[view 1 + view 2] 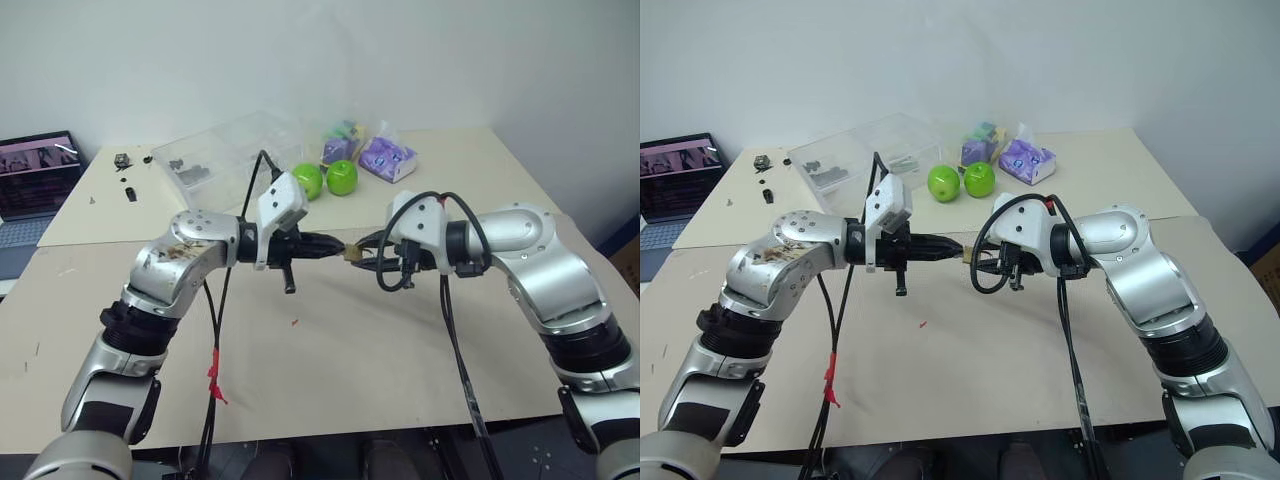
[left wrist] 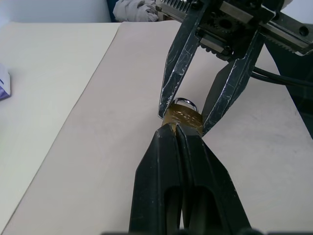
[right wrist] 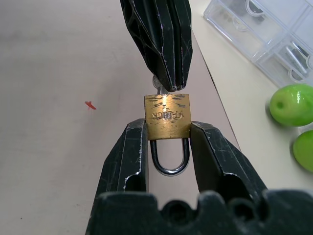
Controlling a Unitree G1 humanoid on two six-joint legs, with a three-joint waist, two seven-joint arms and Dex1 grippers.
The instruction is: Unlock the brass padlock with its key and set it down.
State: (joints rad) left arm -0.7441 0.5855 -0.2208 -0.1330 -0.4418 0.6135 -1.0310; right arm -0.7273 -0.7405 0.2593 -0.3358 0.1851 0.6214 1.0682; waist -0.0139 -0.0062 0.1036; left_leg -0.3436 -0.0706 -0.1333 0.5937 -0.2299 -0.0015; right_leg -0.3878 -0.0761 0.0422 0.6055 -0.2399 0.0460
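The padlock's shackle points into my right gripper, which pinches its body, so next my left gripper releases the key, turns and grips the body's flat sides (image 3: pixel 167 116).
Above the middle of the table my two grippers meet tip to tip. My right gripper (image 3: pixel 167 128) is shut on the brass padlock (image 3: pixel 167 116), its fingers pinching the squarish gold body from both sides. The silver shackle (image 3: pixel 169 159) points back toward the right wrist, and both of its legs enter the body. My left gripper (image 2: pixel 176 128) is shut on the key (image 3: pixel 157 88). A sliver of the key's silvery head shows at the left fingertips, right against the padlock's keyhole face. The key's shaft is hidden. In the left eye view the padlock (image 1: pixel 353 252) hangs between both arms.
Two green apples (image 1: pixel 308 180) (image 1: pixel 342 178) lie behind the grippers. Clear plastic boxes (image 1: pixel 215 150) stand at the back left and purple packets (image 1: pixel 387 158) at the back right. A laptop (image 1: pixel 35 170) sits far left. A small red speck (image 1: pixel 294 322) lies on the beige table (image 1: pixel 330 370).
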